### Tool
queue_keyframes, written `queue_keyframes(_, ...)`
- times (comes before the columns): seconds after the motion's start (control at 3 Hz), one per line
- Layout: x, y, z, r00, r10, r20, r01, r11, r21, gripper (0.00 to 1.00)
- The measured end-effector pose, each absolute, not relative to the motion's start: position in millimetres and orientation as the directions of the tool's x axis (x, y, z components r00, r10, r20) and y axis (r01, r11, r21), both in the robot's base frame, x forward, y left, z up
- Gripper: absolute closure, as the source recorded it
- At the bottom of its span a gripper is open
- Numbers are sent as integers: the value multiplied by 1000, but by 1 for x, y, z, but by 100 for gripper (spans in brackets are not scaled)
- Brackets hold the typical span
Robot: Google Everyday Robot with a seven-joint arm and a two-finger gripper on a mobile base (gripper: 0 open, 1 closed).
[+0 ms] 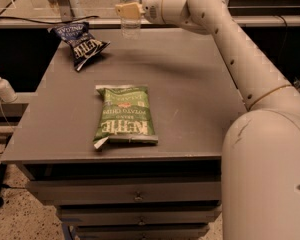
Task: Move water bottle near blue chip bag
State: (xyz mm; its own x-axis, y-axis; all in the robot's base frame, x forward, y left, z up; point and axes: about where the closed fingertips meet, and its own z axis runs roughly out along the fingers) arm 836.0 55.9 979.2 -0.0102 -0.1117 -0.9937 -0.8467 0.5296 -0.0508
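I will release the water bottle upright on the bare tabletop (114,57) between the blue chip bag and the arm's side.
The water bottle (130,23) is a small clear plastic bottle, upright, held at the far edge of the grey table (190,94); its top runs out of the picture. My gripper (127,10) is shut on the bottle's middle, with the white arm reaching in from the right. The blue chip bag (81,41) is a small dark navy bag with white lettering, lying at the table's far left corner, to the left of the bottle and apart from it.
A larger green Kettle chip bag (125,115) lies flat in the middle front of the table. A white pump dispenser bottle (2,86) stands off the table's left side. The arm's big white base (270,174) fills the right front. Drawers (135,196) sit below the tabletop.
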Motion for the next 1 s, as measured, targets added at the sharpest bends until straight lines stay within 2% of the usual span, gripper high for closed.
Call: queue_keyframes(1.0, 821, 115, 948, -56, -72, -996, -882, 472, 16, 100)
